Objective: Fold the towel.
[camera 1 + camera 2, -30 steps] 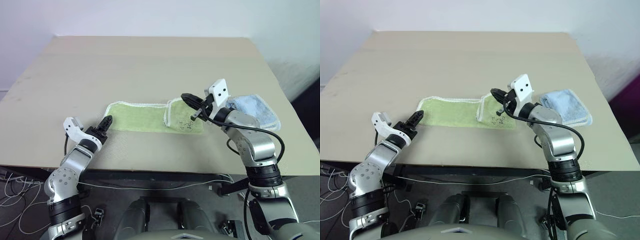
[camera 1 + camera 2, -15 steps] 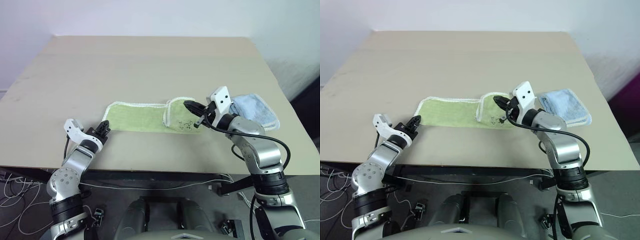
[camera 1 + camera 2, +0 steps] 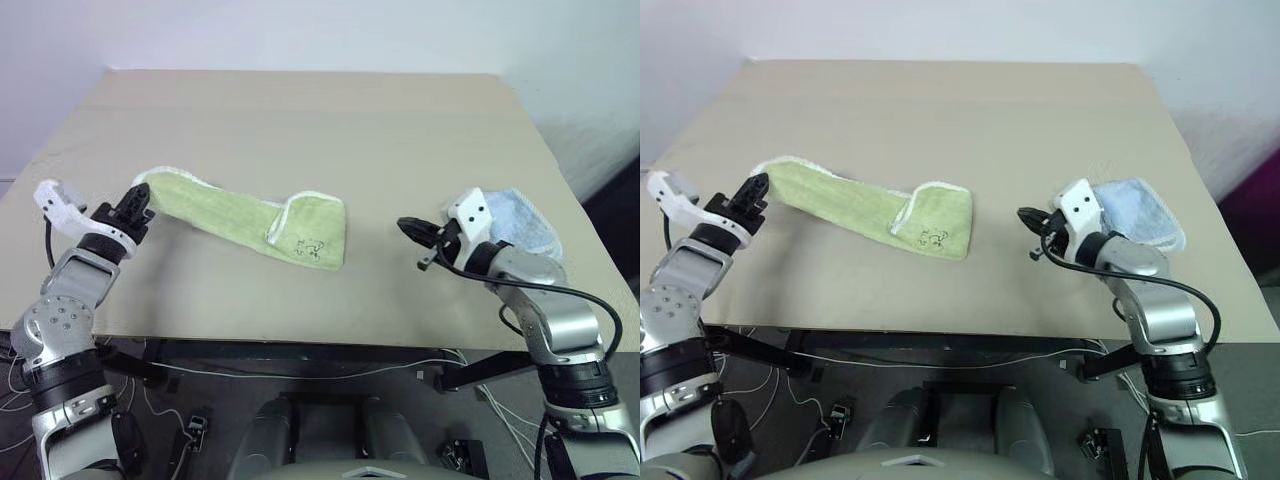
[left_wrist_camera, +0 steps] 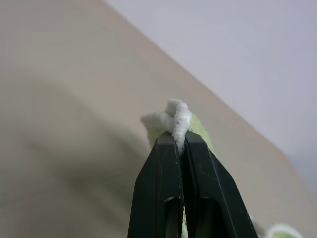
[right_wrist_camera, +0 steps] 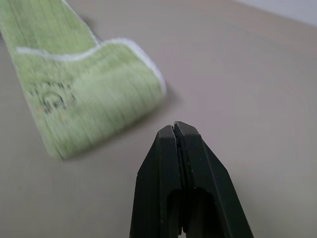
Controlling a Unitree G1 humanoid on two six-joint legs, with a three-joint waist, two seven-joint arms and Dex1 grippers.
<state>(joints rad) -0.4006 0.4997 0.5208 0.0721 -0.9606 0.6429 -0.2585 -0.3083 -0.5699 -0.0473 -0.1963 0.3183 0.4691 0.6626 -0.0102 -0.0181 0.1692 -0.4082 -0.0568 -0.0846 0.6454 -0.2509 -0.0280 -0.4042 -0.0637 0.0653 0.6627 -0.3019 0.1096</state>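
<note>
My left gripper needs to let go of the towel's raised end on top of the folded end with the dark embroidery (image 3: 338, 234).
The towel (image 3: 250, 215), a light yellow-green strip with white edging, stretches across the table. Its left end is raised off the surface, pinched in my left gripper (image 3: 137, 198), whose black fingers (image 4: 168, 163) are shut on the white hem (image 4: 179, 119). The towel's right end (image 3: 315, 232) lies folded back on itself, dark embroidery facing up. My right gripper (image 3: 408, 228) is shut and empty, hovering just to the right of that folded end. In the right wrist view its fingertips (image 5: 173, 131) point at bare table beside the towel (image 5: 84, 94).
A smaller light blue towel (image 3: 520, 222) lies folded near the table's right edge, right behind my right wrist. The beige table (image 3: 300, 120) stretches far back. Cables hang below its front edge (image 3: 300, 345).
My left gripper closed on the towel's left end, then lifted it and pulled it left. The whole towel slid left with it. My right gripper drew back to the right, away from the towel.
</note>
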